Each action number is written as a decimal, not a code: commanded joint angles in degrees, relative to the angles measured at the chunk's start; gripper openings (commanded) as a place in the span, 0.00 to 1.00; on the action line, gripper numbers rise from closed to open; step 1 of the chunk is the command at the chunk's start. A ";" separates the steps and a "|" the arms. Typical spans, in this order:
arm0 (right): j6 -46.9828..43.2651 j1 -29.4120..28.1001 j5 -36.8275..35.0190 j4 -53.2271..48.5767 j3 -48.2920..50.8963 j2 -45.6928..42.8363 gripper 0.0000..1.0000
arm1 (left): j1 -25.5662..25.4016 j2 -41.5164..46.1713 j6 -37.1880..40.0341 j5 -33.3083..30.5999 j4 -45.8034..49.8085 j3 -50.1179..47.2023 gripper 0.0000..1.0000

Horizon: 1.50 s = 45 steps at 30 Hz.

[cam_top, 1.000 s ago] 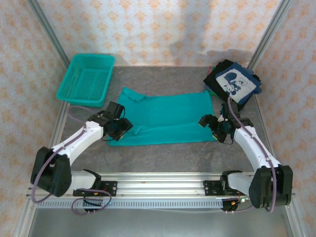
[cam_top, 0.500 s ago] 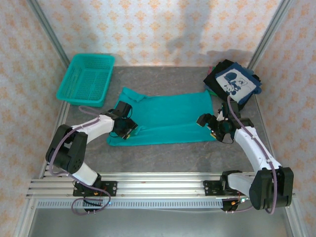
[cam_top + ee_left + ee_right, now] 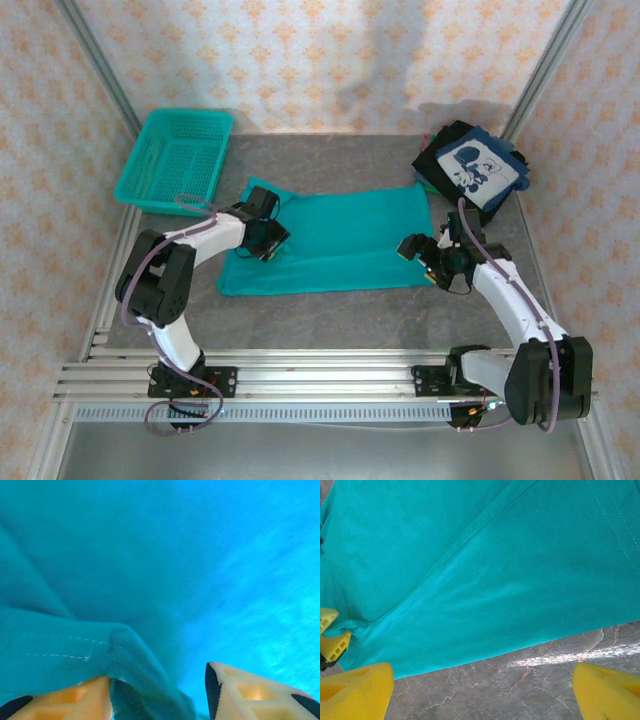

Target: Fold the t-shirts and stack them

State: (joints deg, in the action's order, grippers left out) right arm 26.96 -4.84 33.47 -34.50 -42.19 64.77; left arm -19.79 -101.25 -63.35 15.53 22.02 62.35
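The teal t-shirt's far corner hugs the stack, so the robot's right gripper needs to take the t-shirt's near part (image 3: 412, 273) and draw it clear before folding.
A teal t-shirt (image 3: 340, 235) lies spread flat in the middle of the table, its lettering hidden. My left gripper (image 3: 267, 240) is low over its left part. In the left wrist view a raised fold of the teal t-shirt (image 3: 135, 655) sits between the half-open jaws of the left gripper (image 3: 157, 692), against the left finger (image 3: 85, 697) and with a small gap to the right one. My right gripper (image 3: 425, 262) hovers wide open at the shirt's near right edge (image 3: 485, 650), its span (image 3: 482, 695) over bare table. Folded dark t-shirts (image 3: 470, 170), the top one with a white-blue graphic, are stacked at the back right.
A teal mesh basket (image 3: 175, 160) stands at the back left. Metal frame posts and patterned walls close in the table (image 3: 330, 315). The left gripper's yellow fingertips (image 3: 331, 640) appear at the left edge of the right wrist view.
My left arm has swung from the shirt's left edge farther back and right onto the cloth, and its jaws have narrowed a little. The right arm has hardly moved.
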 commanded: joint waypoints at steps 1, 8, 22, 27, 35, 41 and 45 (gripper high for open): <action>-0.21 -0.26 -0.08 1.29 0.69 0.00 0.92 | 0.02 -3.17 4.56 -3.16 3.12 7.59 0.50; -0.32 -0.33 -0.33 1.28 1.05 0.35 0.92 | -0.07 -5.41 9.63 -6.03 9.34 18.34 0.56; -2.10 -0.28 -4.23 0.56 -2.21 6.08 0.82 | 0.36 14.57 13.89 -13.90 17.92 7.44 0.66; -1.62 -0.23 -4.35 4.77 -4.08 14.24 0.46 | 1.15 15.52 13.00 -12.76 13.26 -1.34 0.46; -0.04 -0.32 -7.14 8.90 -5.16 22.68 0.18 | 2.48 10.35 10.65 -11.40 3.20 -11.51 0.18; 1.08 -0.27 -10.96 6.72 -1.63 22.38 0.15 | 2.91 10.40 8.87 -12.10 4.48 -16.77 0.14; 2.55 -0.23 -12.60 4.79 1.92 20.16 0.14 | 2.83 12.40 7.82 -11.67 5.66 -21.11 0.13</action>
State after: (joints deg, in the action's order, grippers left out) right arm 28.03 -4.84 24.82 -26.87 -43.07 86.83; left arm -17.45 -89.32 -53.93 5.06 24.32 45.43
